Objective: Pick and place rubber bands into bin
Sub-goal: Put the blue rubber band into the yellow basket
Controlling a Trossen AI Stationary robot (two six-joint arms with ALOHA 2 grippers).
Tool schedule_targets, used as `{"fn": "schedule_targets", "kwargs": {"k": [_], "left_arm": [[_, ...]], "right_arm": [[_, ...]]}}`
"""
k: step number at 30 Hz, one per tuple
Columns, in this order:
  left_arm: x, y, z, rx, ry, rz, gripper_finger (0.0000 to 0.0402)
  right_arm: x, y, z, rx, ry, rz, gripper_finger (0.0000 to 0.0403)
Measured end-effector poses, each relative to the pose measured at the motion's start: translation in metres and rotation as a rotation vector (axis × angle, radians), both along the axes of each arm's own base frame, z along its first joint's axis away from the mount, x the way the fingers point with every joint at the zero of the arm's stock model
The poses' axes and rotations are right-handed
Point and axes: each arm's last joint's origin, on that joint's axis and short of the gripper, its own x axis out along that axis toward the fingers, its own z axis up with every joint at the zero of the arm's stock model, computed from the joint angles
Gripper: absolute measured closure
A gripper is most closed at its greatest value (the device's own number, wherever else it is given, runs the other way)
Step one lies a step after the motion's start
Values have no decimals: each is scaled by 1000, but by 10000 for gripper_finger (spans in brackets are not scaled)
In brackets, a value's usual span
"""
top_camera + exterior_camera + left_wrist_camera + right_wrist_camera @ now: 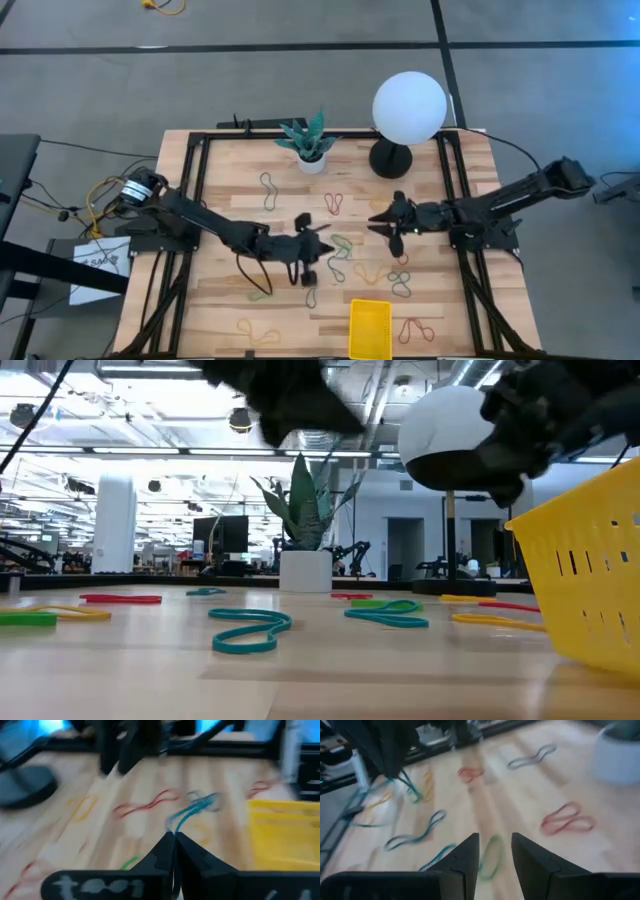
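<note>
The robot's left gripper should release the teal rubber band inside the yellow bin [373, 319] [284, 846], toward the side of the bin closest to the middle of the table.
Many rubber bands lie flat on the wooden table: red [333, 204], dark [268, 190], teal [400, 285], yellow [258, 330], others around them. The yellow bin [370, 328] stands at the near edge; it also shows in the left wrist view [285, 835]. My left gripper [327, 247] is over the table's middle, raised and shut on a teal rubber band [195, 807]. My right gripper [385, 222] hovers just to its right, open, above a green band [490, 857] and touching nothing. My left gripper [174, 837] pinches the teal rubber band between its two fingertips, holding one end [172, 827]. The rest of the band trails slack beyond the tips. In the right wrist view it hangs below the fingers [410, 784], clear of the table.
A white plant pot [311, 160] and a globe lamp [409, 105] on a black base stand at the far edge. Black frame rails [195, 190] run along the table's left and right sides. Bare wood lies left of the bin, beside the yellow band.
</note>
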Motion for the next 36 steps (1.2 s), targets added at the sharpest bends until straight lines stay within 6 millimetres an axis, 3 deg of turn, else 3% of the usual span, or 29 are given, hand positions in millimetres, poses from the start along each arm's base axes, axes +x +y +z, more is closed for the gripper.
{"fn": "schedule_targets", "kwargs": {"k": [7, 13, 20, 30, 36], "left_arm": [[42, -39, -2, 30, -7, -227, 401], [78, -74, -8, -20, -21, -436, 401], [105, -107, -30, -39, 5, -496, 401], [117, -110, -52, -123, 56, -389, 400], [115, -108, -56, -114, 101, -347, 370]], "right_arm": [[-13, 20, -4, 10, 54, -26, 294], [-16, 26, -3, -30, 37, -52, 294], [-17, 25, -5, -12, 47, -66, 294], [-22, 35, -5, -41, 45, -47, 294], [-26, 42, -5, -53, 37, -24, 294]]}}
